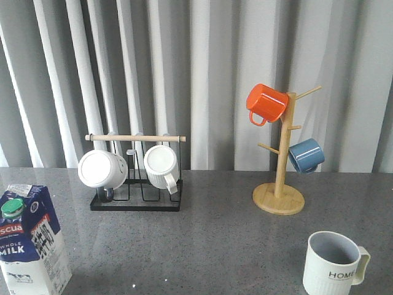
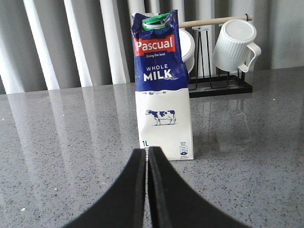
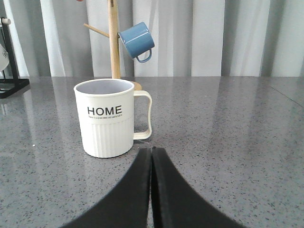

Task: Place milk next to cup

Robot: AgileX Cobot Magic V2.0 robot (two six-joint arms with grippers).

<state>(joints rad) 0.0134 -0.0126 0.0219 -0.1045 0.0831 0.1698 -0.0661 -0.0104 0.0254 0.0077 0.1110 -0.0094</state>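
Note:
The handle (image 1: 364,265) (image 3: 149,115) of the off-white HOME cup is the next place my right gripper needs to go to and close on.
The milk (image 1: 27,243) is a tall blue-and-white carton with a green cap, upright at the front left of the grey table. In the left wrist view the milk (image 2: 163,90) stands just beyond my left gripper (image 2: 147,151), which is shut and holds nothing. The cup (image 1: 333,264), an off-white ribbed mug lettered HOME, stands at the front right. In the right wrist view the cup (image 3: 105,124) sits slightly to one side ahead of my right gripper (image 3: 152,150), shut and empty, handle toward the fingers' line. Neither gripper appears in the front view.
A black wire rack (image 1: 136,200) with a wooden bar holds two white mugs (image 1: 102,168) at the back left. A wooden mug tree (image 1: 279,196) at the back right carries an orange mug (image 1: 266,103) and a blue mug (image 1: 306,155). Curtains hang behind.

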